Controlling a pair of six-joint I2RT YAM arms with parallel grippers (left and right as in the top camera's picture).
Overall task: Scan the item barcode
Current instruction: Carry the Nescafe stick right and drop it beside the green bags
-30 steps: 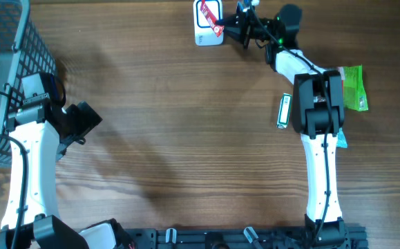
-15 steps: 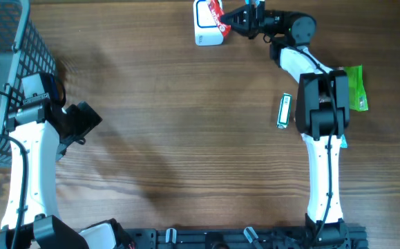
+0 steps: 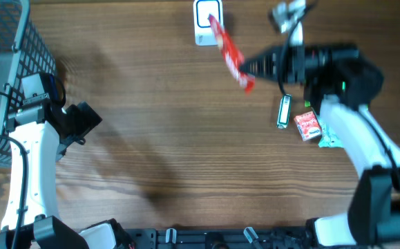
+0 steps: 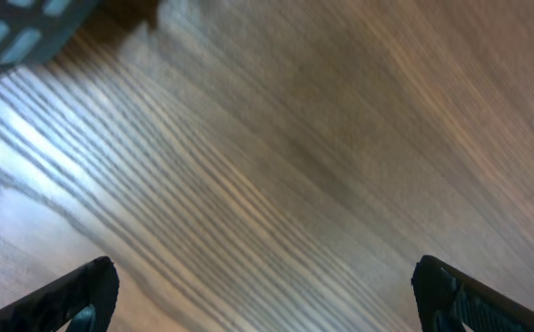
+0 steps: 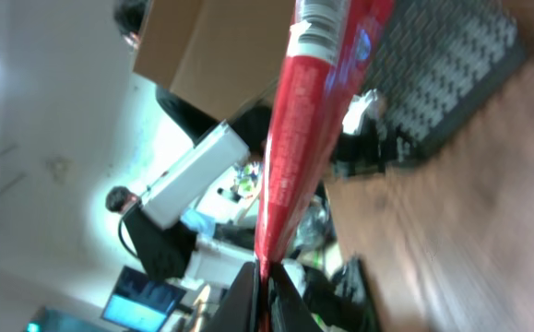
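Observation:
The robot's right gripper should release the long red packet, now hanging in the air, between the narrow green-and-white box and the small red box (image 3: 293, 106).
A long red packet (image 3: 230, 50) hangs in the air, pinched at one end by my right gripper (image 3: 250, 71), which is shut on it. The packet's far end points toward the white scanner (image 3: 205, 22) at the table's back edge. In the right wrist view the red packet (image 5: 308, 129) rises edge-on from the shut jaws of the right gripper (image 5: 264, 281), with a white label near its top. My left gripper (image 3: 83, 122) stands open at the left, over bare wood. In the left wrist view the left gripper (image 4: 276, 300) holds nothing, and its fingertips (image 4: 84, 293) stand wide apart.
A grey-blue plastic basket (image 3: 6, 62) fills the far left; its corner shows in the left wrist view. Under the right arm lie a green-and-white stick pack (image 3: 284, 111), a small red box (image 3: 307, 126) and a teal packet (image 3: 331, 140).
My right arm has swung back from the scanner toward the right, carrying the red packet with it. The green pouch is now covered by the arm, and a red box shows. The left arm has not moved.

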